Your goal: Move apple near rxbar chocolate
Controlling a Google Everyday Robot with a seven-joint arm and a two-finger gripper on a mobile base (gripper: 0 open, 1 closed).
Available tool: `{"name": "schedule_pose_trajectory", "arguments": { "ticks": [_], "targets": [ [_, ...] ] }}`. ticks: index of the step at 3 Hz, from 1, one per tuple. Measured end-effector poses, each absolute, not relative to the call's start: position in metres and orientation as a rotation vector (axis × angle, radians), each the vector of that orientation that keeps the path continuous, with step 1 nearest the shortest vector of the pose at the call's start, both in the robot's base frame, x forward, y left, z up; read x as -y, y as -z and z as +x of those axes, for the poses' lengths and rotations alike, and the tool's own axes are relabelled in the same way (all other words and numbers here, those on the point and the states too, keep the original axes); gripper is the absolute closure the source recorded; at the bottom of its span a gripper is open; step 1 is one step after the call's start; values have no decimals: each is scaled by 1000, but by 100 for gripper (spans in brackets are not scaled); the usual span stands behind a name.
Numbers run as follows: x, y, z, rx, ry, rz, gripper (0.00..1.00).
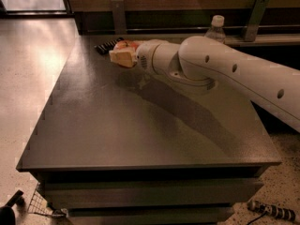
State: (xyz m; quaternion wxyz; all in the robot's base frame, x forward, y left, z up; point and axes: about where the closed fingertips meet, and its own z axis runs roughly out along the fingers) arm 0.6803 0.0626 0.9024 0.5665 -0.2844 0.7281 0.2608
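Note:
I should have my gripper let go of the apple, now hanging slightly above the table, beside the rxbar chocolate's far end (123,46), close to the back edge of the table.
My gripper (122,56) is at the table's far left, at the end of the white arm that reaches in from the right. It is shut on the red apple (124,45), whose top shows between the cream fingers (120,59). The apple hangs slightly above the table, with its shadow below. The rxbar chocolate (108,45), a flat black bar with light marks, lies on the table just left of and behind the gripper, close to the apple. The gripper partly hides the bar's right end.
A clear plastic water bottle (216,28) stands at the back right, behind the arm. The dark table (117,135) has its left edge next to a shiny floor. A wall ledge with metal brackets (118,13) runs behind the table.

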Motion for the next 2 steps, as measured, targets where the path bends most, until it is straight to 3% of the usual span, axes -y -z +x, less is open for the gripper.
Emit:
{"name": "schedule_pose_trajectory", "arguments": {
  "ticks": [2],
  "targets": [
    [-107, -891, 767, -1680, -622, -689, 100]
  ]
}}
